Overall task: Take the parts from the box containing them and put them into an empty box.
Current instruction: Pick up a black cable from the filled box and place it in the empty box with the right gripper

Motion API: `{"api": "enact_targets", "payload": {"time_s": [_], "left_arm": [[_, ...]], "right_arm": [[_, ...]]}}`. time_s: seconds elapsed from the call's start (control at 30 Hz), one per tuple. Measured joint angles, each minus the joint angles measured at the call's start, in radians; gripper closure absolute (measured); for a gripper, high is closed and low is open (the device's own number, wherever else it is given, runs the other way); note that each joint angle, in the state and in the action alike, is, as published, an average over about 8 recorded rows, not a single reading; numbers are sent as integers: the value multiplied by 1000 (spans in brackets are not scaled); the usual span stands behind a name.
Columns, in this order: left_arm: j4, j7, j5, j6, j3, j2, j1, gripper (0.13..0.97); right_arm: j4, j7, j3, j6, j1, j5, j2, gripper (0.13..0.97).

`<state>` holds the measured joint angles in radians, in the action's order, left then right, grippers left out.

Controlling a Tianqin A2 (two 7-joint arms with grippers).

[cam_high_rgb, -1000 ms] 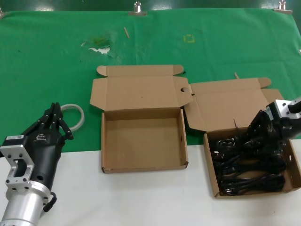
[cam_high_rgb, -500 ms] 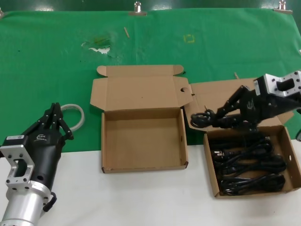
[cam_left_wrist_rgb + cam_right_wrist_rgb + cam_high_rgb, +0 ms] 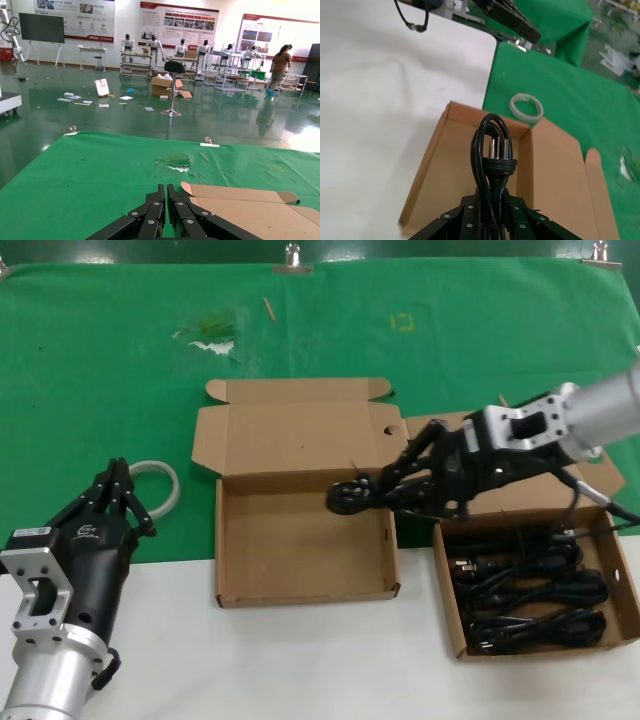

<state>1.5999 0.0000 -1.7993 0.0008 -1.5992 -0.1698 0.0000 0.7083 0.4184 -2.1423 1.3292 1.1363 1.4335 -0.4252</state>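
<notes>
The black power cord will go down across the middle of the empty box's bare bottom (image 3: 300, 544) (image 3: 468, 181), where my right gripper will lay it.
My right gripper (image 3: 392, 492) is shut on a black power cord (image 3: 352, 497) and holds it in the air over the right wall of the empty box (image 3: 232, 540). The right wrist view shows the cord's plug and loop (image 3: 492, 150) sticking out past my right gripper (image 3: 492, 200), above the empty box's bare floor (image 3: 450, 175). The box containing the parts (image 3: 447, 600) stands at the right, askew, with a tangle of black cords (image 3: 530, 585) in it. My left gripper (image 3: 118, 490) is parked at the left, shut and empty; it also shows in the left wrist view (image 3: 166, 196).
A pale ring of tape (image 3: 168, 485) lies on the green cloth (image 3: 120, 370) beside my left gripper, and shows in the right wrist view (image 3: 526, 106). Both boxes' lids (image 3: 300, 435) lie open toward the back. The white table front (image 3: 300, 660) runs below the boxes.
My right gripper rose out of the box of cords holding one cord and carried it left, from over that box to over the empty box's right wall. The left arm has not moved.
</notes>
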Motion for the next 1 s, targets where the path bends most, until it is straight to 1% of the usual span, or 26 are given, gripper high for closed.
{"api": "enact_targets", "payload": {"time_s": [0.17,0.43,0.6,0.77,1.0], "left_arm": [[0,0,0,0,0,0,0,941],[0,0,0,0,0,0,0,941],[0,0,0,0,0,0,0,941],[0,0,0,0,0,0,0,941],[0,0,0,0,0,0,0,941]], "right_arm": [[-127,96,-6,-23,33,5,81,887],[-437,309,8,-75,119,9,223,887],[-584,415,29,-121,156,11,293,887],[-653,475,42,-160,166,7,335,887],[-683,526,47,-226,154,-12,362,887]]}}
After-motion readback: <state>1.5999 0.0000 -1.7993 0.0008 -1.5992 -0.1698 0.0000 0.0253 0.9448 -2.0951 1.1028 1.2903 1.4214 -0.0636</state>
